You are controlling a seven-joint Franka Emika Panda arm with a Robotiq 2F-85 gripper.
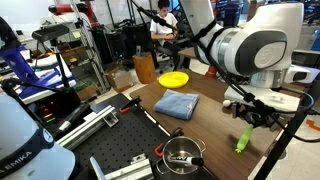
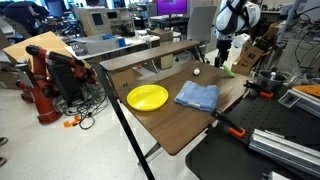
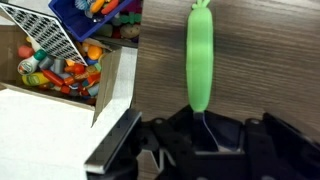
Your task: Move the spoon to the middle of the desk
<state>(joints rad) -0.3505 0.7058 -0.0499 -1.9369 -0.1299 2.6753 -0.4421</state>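
Note:
The spoon is held in my gripper by its thin whitish end, so I should put it down and take its green handle [image 1: 244,138] before carrying it to the middle.
The spoon [image 3: 200,55] has a lime-green handle and a thin whitish end that runs in between my jaws. My gripper [image 3: 205,135] is shut on that end. In both exterior views the gripper [image 1: 253,120] [image 2: 222,52] hangs over the desk's end near the edge, with the green spoon [image 1: 243,140] [image 2: 229,70] slanting down from it just above the wood. The desk [image 1: 210,125] [image 2: 175,125] is a brown wooden top; its grain also shows in the wrist view [image 3: 260,60].
A yellow plate [image 1: 173,79] [image 2: 147,96] and a folded blue cloth [image 1: 177,104] [image 2: 197,95] lie mid-desk. A small white lump [image 2: 197,71] sits near the raised shelf [image 2: 150,55]. A steel pot [image 1: 182,153] stands on the black perforated board [image 1: 120,160]. A toy box [image 3: 60,65] lies past the desk edge.

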